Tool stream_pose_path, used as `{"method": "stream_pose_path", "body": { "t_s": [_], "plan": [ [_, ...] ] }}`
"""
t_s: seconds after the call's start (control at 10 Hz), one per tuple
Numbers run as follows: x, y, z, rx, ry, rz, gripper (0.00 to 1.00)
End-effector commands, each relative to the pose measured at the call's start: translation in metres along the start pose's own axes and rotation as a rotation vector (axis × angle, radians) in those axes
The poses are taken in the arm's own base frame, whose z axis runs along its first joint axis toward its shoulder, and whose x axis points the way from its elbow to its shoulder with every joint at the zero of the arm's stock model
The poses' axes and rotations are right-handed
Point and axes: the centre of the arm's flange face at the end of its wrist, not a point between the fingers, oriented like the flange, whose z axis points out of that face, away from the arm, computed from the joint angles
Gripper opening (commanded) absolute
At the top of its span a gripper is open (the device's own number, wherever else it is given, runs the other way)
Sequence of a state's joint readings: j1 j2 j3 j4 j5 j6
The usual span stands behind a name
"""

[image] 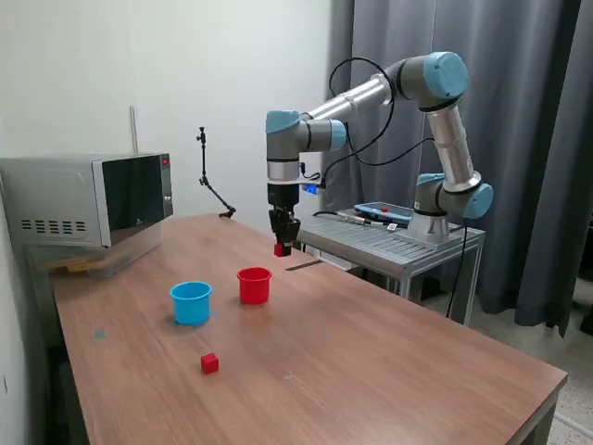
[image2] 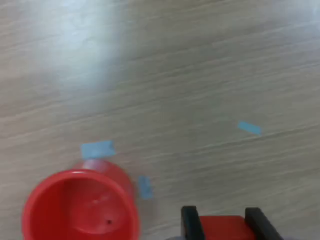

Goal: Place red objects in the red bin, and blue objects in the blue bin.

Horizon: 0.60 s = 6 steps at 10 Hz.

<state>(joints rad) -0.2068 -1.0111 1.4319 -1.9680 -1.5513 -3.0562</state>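
Observation:
My gripper is to let go of the small red cube at the opening of the red cup (image: 255,286) (image2: 95,209), so that it drops in. That red cup is beside the light-blue cup.
My gripper (image: 282,247) is shut on a small red cube (image: 279,249) and holds it in the air, above and a little to the exterior view's right of the red cup (image: 254,285). In the wrist view the cube (image2: 222,228) sits between my black fingers (image2: 189,221), and the red cup (image2: 80,207) shows its open inside, where I see no cube. A light-blue cup (image: 191,302) stands to the exterior view's left of the red cup. A second red cube (image: 209,363) lies on the table nearer the front. No dark-blue cubes are in view.
A microwave (image: 88,199) stands at the back on the exterior view's left. A metal stand (image: 394,243) carries the arm's base on the exterior view's right. Small blue tape marks (image2: 97,149) lie on the wooden table (image: 371,371) near the red cup.

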Motion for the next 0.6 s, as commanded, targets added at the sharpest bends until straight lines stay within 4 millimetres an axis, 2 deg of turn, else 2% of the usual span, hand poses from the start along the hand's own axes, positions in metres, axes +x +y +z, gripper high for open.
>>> {"method": "stream_pose_path", "body": {
  "t_s": [0.0,0.2,0.4,0.5],
  "plan": [
    [-0.031,0.006,0.003,0.008,0.001,0.048,0.00],
    [-0.057,0.012,0.002,0.006,0.008,0.088,0.00],
    [-0.059,0.014,0.004,0.007,0.011,0.093,0.00],
    [-0.067,0.018,0.014,0.016,0.011,0.105,0.00]
  ]
}}
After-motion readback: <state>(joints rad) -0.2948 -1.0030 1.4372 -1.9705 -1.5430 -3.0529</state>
